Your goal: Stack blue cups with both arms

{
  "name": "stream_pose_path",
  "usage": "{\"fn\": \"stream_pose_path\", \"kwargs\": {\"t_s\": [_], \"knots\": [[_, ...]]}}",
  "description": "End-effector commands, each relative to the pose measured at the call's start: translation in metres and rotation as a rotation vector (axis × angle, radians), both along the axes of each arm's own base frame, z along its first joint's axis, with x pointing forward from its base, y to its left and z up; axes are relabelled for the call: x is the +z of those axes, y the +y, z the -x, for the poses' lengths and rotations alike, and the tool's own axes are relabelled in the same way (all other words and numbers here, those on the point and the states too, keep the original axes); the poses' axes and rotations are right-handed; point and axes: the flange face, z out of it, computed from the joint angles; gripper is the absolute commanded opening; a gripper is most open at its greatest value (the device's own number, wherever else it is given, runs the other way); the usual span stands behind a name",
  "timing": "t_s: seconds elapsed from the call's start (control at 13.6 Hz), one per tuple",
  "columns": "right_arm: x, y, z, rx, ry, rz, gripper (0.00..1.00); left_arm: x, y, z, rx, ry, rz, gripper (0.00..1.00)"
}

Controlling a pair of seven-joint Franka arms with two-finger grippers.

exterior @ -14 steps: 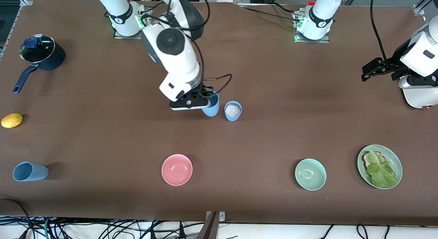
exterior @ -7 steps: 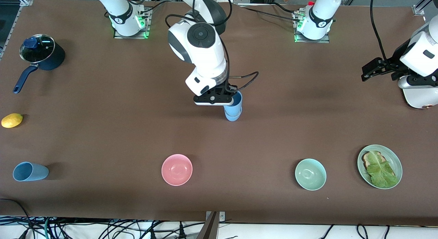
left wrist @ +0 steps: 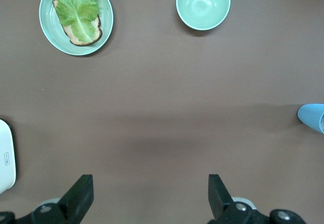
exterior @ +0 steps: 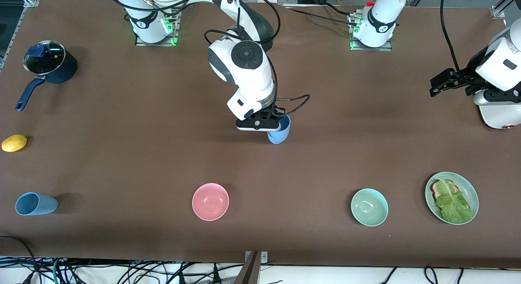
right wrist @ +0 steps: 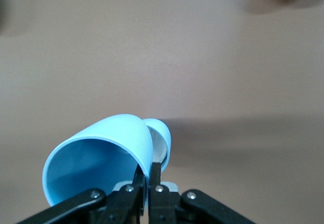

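Observation:
My right gripper is holding a sky-blue cup, which it will release inside the standing sky-blue cup [exterior: 279, 128] [right wrist: 159, 143] in the middle of the table.
My right gripper [exterior: 273, 122] is shut on the rim of a sky-blue cup [exterior: 283, 128] and holds it tilted at mid-table. The cup's lower end sits at the mouth of a second sky-blue cup [exterior: 276, 139] standing on the table. In the right wrist view my right gripper [right wrist: 147, 172] pinches the held cup's wall [right wrist: 101, 158], and the standing cup's rim [right wrist: 163, 133] shows just past it. A duller slate-blue cup [exterior: 36, 204] stands upright at the right arm's end, near the front camera. My left gripper [exterior: 441, 82] waits open and empty at the left arm's end, as the left wrist view [left wrist: 150, 198] also shows.
A pink bowl [exterior: 210, 201] and a mint-green bowl [exterior: 369, 207] stand nearer the front camera than the cups. A green plate [exterior: 472, 196] with toast and lettuce is beside the mint bowl. A navy pot [exterior: 49, 68] and a lemon [exterior: 14, 143] are at the right arm's end.
My right gripper carried the sky-blue cup toward the left arm's end, over the standing cup, then lowered it onto that cup. The left arm has not moved.

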Motion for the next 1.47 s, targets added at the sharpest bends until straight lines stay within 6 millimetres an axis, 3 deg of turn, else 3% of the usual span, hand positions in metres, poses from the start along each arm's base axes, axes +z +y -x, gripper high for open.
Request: {"fn": "stream_pose_path", "kwargs": {"t_s": [0.0,0.51,0.59,0.66,0.81,0.95,1.1,1.39], "knots": [[-0.007,-0.001,0.008,-0.016,-0.003,0.013,0.00,0.007,0.000,-0.001,-0.024,0.000,0.017,1.00],[-0.014,-0.001,0.013,-0.031,0.011,0.018,0.00,0.008,-0.002,-0.001,-0.027,-0.003,0.018,1.00],[-0.015,-0.001,0.013,-0.030,0.010,0.018,0.05,0.008,-0.003,-0.001,-0.028,-0.004,0.018,1.00],[-0.015,-0.002,0.012,-0.025,0.010,0.019,0.51,0.009,-0.004,-0.001,-0.030,-0.007,0.018,1.00],[-0.003,-0.006,0.009,-0.027,-0.002,0.008,1.00,0.010,-0.009,0.000,-0.039,-0.009,0.018,1.00],[0.021,-0.014,0.006,-0.032,-0.016,-0.006,1.00,0.012,-0.013,0.001,-0.047,-0.013,0.018,1.00],[0.051,-0.046,-0.010,-0.056,-0.015,-0.002,1.00,0.017,-0.017,0.000,-0.055,-0.026,0.017,1.00],[0.112,-0.153,-0.037,0.062,0.032,0.028,1.00,0.019,-0.020,0.001,-0.059,-0.027,0.017,1.00]]}}
